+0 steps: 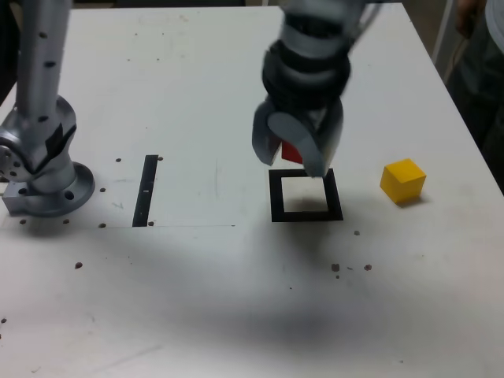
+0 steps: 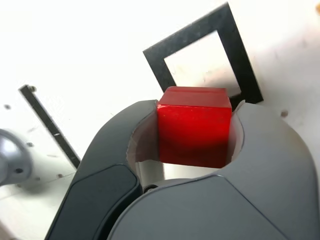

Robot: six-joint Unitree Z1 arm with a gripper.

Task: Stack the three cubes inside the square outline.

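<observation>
My gripper needs to release the red cube on the white centre of the square outline (image 1: 302, 190) (image 2: 199, 78), a little toward the black strip.
My gripper (image 1: 295, 153) is shut on the red cube (image 1: 290, 151), which hangs just above the far edge of the square outline (image 1: 305, 214). In the wrist view the red cube (image 2: 194, 126) fills the gap between the two grey jaws, with the square outline (image 2: 200, 37) on the table beyond it. The outline's white centre holds nothing. A yellow cube (image 1: 402, 181) rests on the white table to the exterior view's right of the outline. No green cube is in view.
A narrow black strip (image 1: 146, 190) lies on the table to the exterior view's left of the outline. The arm's grey base (image 1: 43, 169) stands at the far left. A person's clothing (image 1: 480, 63) shows at the right edge.
</observation>
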